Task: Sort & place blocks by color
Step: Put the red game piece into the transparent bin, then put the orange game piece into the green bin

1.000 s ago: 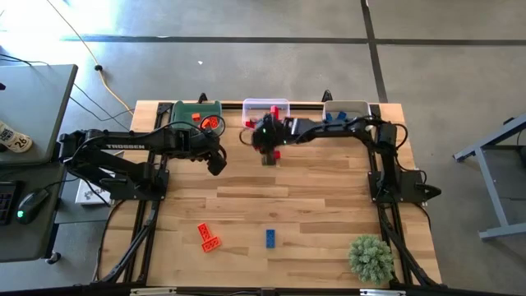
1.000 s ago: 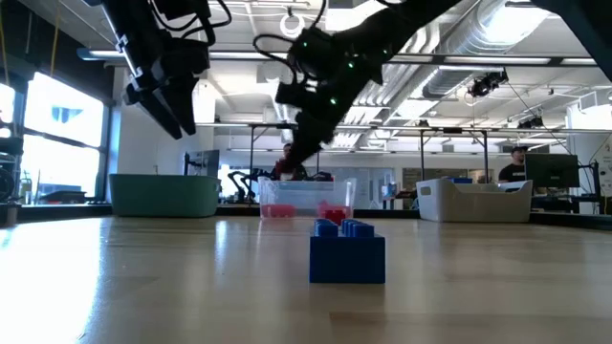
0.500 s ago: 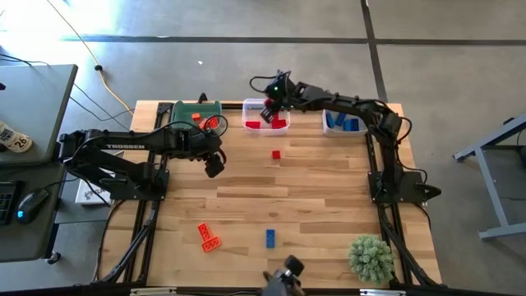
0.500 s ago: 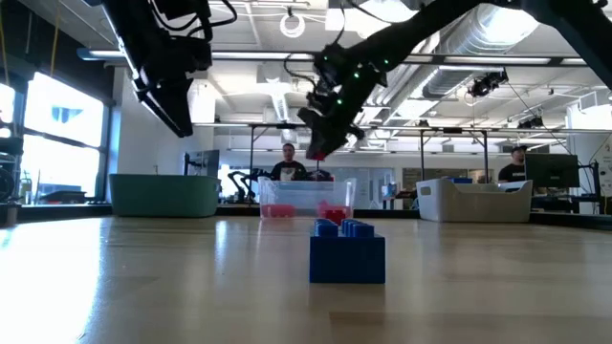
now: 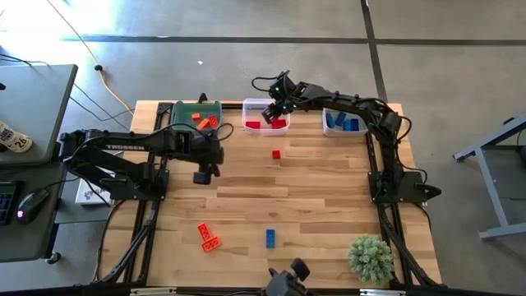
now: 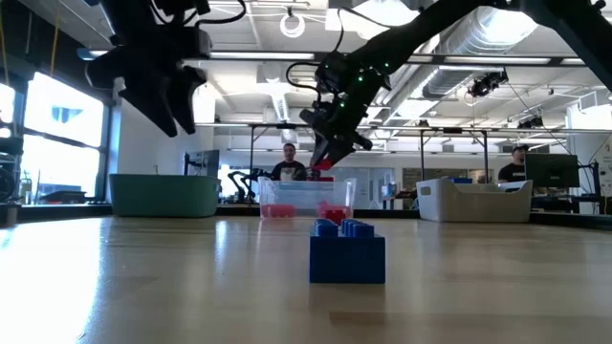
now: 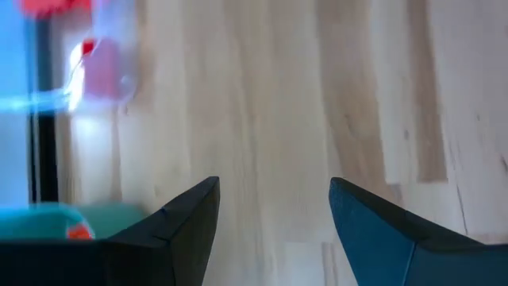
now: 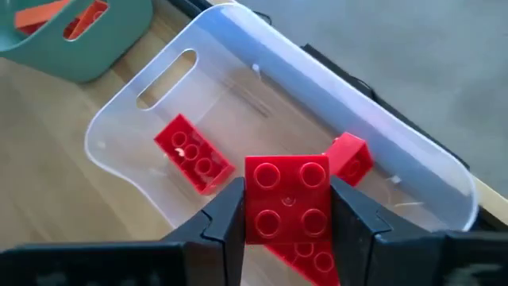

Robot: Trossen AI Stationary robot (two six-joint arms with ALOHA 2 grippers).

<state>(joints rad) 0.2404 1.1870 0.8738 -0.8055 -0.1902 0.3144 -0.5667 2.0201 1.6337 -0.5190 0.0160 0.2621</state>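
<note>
Next, I close my left gripper on the far end of the orange block [image 5: 202,228] that lies just beyond the other orange block near the blue block.
My right gripper [image 5: 275,103] [image 6: 325,158] hangs above the clear bin [image 5: 265,105] at the table's far edge, shut on a red block [image 8: 286,199]. Other red blocks [image 8: 193,155] lie in that bin. My left gripper [image 5: 201,174] [image 7: 274,210] is open and hovers over bare wood, nearer than the green bin [image 5: 182,111], which has orange blocks [image 5: 204,121] in it. One small red block [image 5: 276,154] lies on the table at mid-depth. Two orange blocks [image 5: 208,237] and a blue block [image 5: 270,238] [image 6: 347,253] lie near the near edge. My right gripper pinches the red block by two opposite side faces [image 8: 252,208], one finger on each. The studded top faces the wrist camera. The fingers come from above, slanting toward the far edge. The block is lifted clear, above the clear bin's inside.
A grey bin [image 5: 356,108] with blue blocks [image 5: 343,123] stands at the far right. A small green plant [image 5: 370,256] sits at the near right corner. A dark object [image 5: 283,281] pokes over the near edge. Bare wood lies between the bins and the near blocks.
My right gripper moved from just in front of the clear bin toward the far edge until it was over the bin, carrying the red block. My left gripper moved toward the near edge and slightly left, and turned.
</note>
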